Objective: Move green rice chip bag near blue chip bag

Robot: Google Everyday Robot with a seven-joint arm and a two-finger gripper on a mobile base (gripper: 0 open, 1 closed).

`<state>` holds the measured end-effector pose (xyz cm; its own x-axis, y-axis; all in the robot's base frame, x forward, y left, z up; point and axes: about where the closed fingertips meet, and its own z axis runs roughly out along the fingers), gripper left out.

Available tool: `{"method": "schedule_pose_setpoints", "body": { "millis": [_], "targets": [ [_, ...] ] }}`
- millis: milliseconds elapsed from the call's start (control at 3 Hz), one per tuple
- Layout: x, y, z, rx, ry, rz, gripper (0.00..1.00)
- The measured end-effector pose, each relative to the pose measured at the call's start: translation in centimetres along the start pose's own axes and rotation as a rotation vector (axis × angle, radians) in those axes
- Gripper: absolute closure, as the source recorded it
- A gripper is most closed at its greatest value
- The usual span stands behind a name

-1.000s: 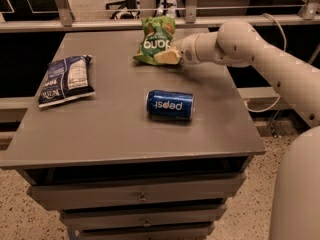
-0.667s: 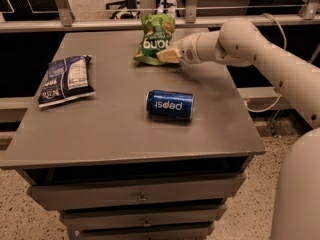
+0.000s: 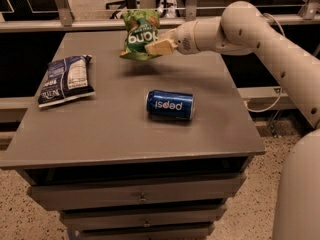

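Observation:
I need to let go of the green rice chip bag, still in the air above the table, against the blue chip bag's edge (image 3: pixel 111 71) that faces the Pepsi can.
The green rice chip bag (image 3: pixel 138 34) hangs in the air above the far middle of the grey table (image 3: pixel 100 134), its shadow on the tabletop below it. My gripper (image 3: pixel 156 46) comes in from the right and is shut on the bag's right lower edge. The blue chip bag (image 3: pixel 65 79) lies flat near the table's left edge, well to the left of and nearer than the green bag.
A blue Pepsi can (image 3: pixel 170 104) lies on its side in the middle of the table, right of the blue bag. My white arm (image 3: pixel 260 34) spans the right side. A metal rail (image 3: pixel 100 23) runs behind the table. Drawers (image 3: pixel 140 196) sit below.
The green bag has been lifted off the table and carried a little to the left with the gripper. The can and the blue bag have not moved.

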<state>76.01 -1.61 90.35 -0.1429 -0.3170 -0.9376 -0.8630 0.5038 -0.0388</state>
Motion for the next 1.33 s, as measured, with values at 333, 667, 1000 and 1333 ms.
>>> {"method": "schedule_pose_setpoints", "body": {
  "millis": [333,667,1000,1333],
  "targets": [
    [-2.3,4.7,0.7,-0.142,-0.023,-0.001,1.00],
    [-2.7,7.7,1.3,-0.222,-0.025,0.007,1.00],
    [-2.0,10.3,2.0,-0.284,-0.006,0.025,1.00],
    [-0.5,11.9,2.2,-0.317,0.021,0.041,1.00]
  ]
}}
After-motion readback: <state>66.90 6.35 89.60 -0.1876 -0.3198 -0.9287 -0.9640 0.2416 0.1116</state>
